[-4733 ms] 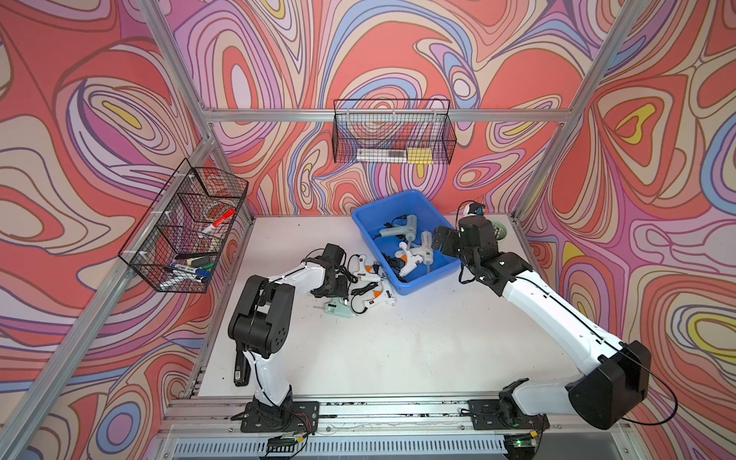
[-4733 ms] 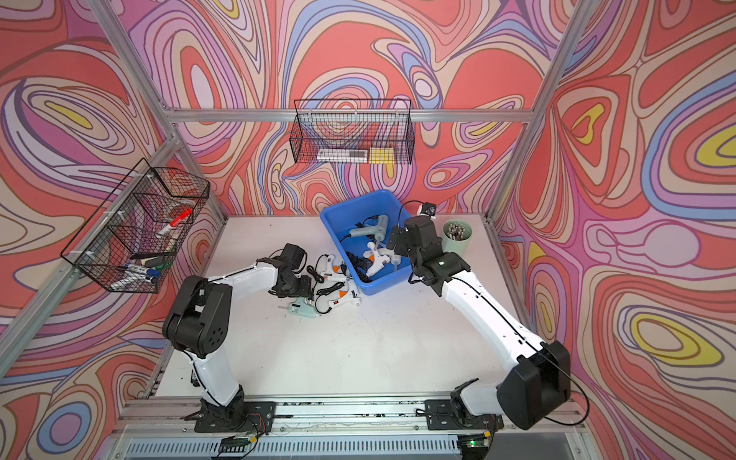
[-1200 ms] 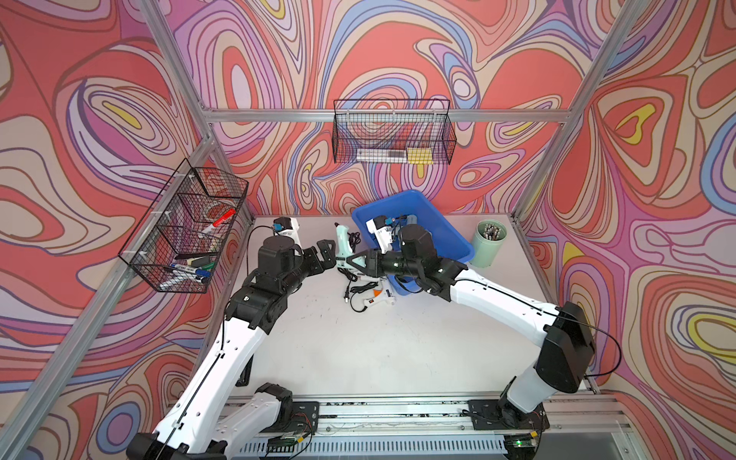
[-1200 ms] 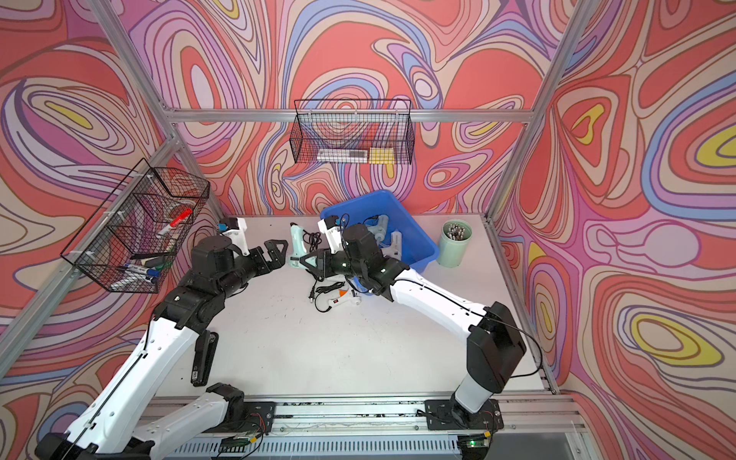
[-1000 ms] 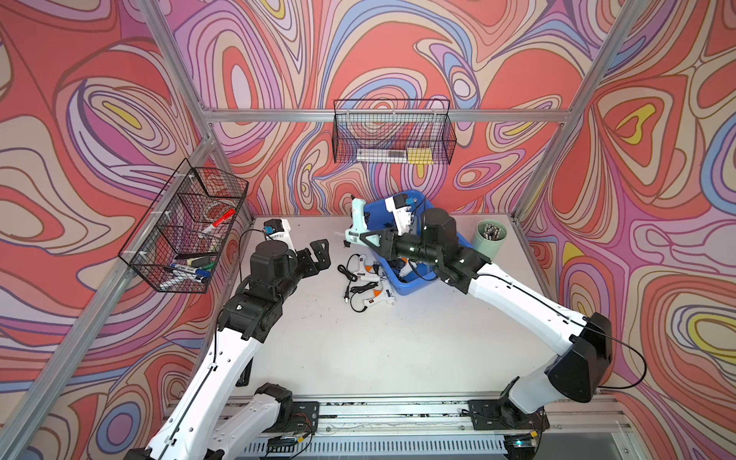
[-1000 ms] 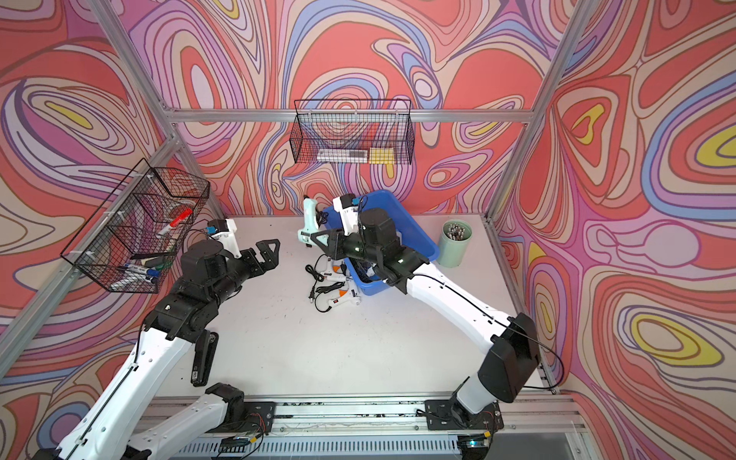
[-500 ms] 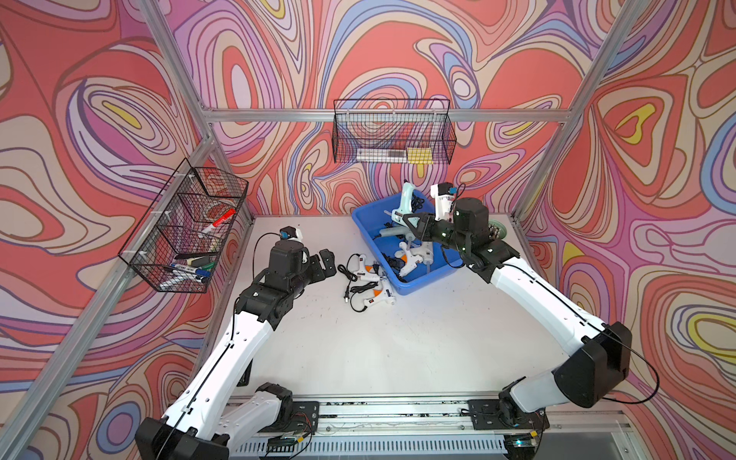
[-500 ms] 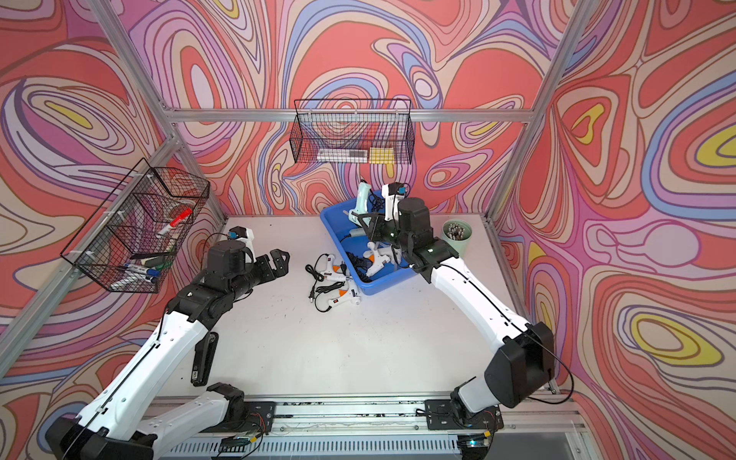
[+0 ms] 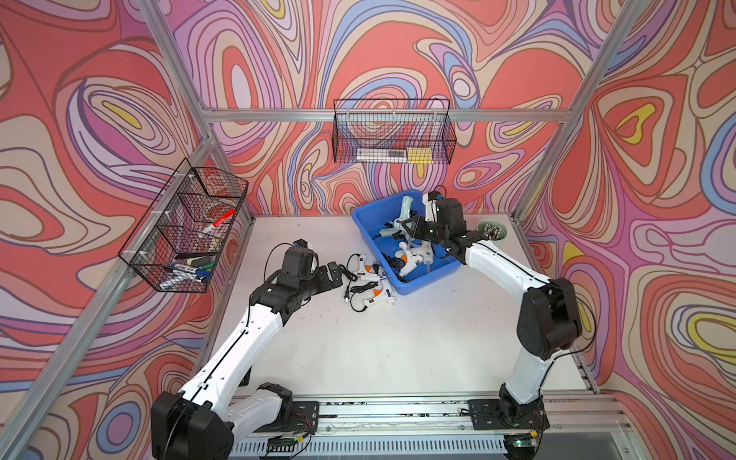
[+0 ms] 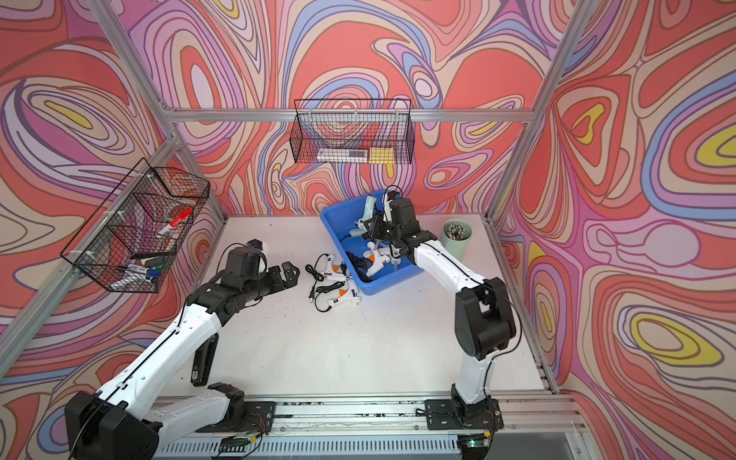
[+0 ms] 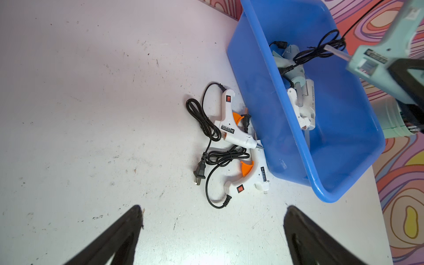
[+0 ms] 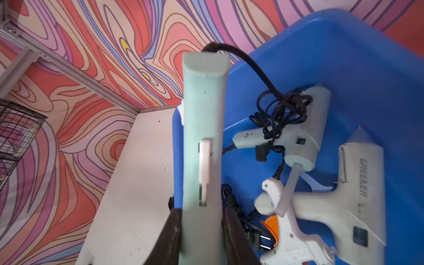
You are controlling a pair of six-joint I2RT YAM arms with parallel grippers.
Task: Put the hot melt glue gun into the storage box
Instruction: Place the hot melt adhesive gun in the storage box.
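Note:
Next, I release the pale green glue gun, now held upright over the box, with my right gripper on the black cord [image 9: 403,261] [image 12: 257,235] next to the small orange-triggered glue gun.
The blue storage box [image 9: 410,292] [image 10: 370,292] stands at the back of the table, right of centre. My right gripper [image 9: 412,228] [image 12: 202,211] is shut on a pale green hot melt glue gun [image 9: 406,207] [image 12: 203,137], held upright over the box's far left part. Its black cord hangs into the box. Three glue guns lie inside, one pale green [image 12: 298,137], one large and white [image 12: 358,179], one small with an orange trigger [image 12: 286,229]. Two white glue guns [image 9: 364,271] [image 9: 378,294] lie on the table against the box's left wall. My left gripper [image 9: 338,275] [image 11: 212,213] is open, left of them.
A pale green cup [image 9: 492,235] holding sticks stands right of the box, close behind my right forearm. Black wire baskets hang on the left wall [image 9: 187,227] and the back wall [image 9: 392,137]. Black cords and a plug [image 11: 199,174] lie tangled beside the table guns.
My right gripper has carried the pale green glue gun rightward from left of the box to above it. My left arm has risen left of the two white guns, still open.

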